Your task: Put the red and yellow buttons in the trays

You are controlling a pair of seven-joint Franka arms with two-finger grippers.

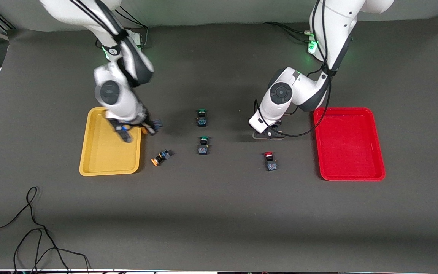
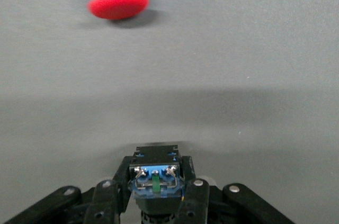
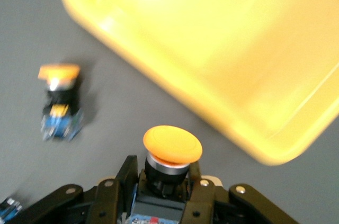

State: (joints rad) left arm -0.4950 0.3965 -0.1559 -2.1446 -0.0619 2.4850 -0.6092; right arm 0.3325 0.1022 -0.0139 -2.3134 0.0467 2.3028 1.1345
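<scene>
Next, I let go of the dark button with my left gripper inside the red tray (image 1: 343, 126), near the tray's rim toward the arm bases.
My right gripper (image 1: 137, 131) is over the yellow tray's (image 1: 97, 160) rim on the side toward the table's middle. It is shut on a yellow-capped button (image 3: 172, 144), with the tray (image 3: 238, 49) just past the cap. A second yellow button (image 1: 160, 157) lies on its side beside that tray and also shows in the right wrist view (image 3: 59, 99). My left gripper (image 1: 268, 134) is low on the mat, shut on a dark button body with blue terminals (image 2: 156, 179); its cap is hidden. A red button (image 1: 269, 160) stands nearer the front camera (image 2: 116, 1). The red tray (image 1: 350, 144) holds nothing.
Two green-capped buttons (image 1: 202, 117) (image 1: 203, 145) stand mid-table between the arms. A black cable (image 1: 32, 228) loops on the mat near the front camera at the right arm's end.
</scene>
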